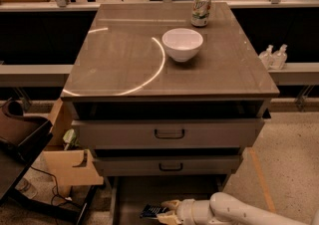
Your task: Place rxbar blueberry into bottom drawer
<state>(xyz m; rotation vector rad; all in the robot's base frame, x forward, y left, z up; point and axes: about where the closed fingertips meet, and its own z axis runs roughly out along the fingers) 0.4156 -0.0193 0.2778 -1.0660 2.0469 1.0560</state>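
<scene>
Next, my gripper lets go of the rxbar blueberry on the bottom drawer's dark bottom (147,207), toward the side with the cardboard box. The bar is now low inside the drawer's outline.
The bottom drawer (130,196) is pulled out at the foot of the cabinet, a wide shallow tray with a dark inside. My white arm reaches in from the lower right. My gripper (163,211) is low over the drawer's front part and is shut on the rxbar blueberry (151,211), a dark blue flat wrapper that sticks out to the left of the fingers. The bar is inside the drawer's outline, close to its floor; I cannot tell whether it touches.
Two upper drawers with dark handles (169,133) are shut above. On the cabinet top are a white bowl (182,44) and a green-white soda can (201,8). A cardboard box (70,162) and a dark chair (20,139) stand at the left. Two bottles (273,56) sit at the right.
</scene>
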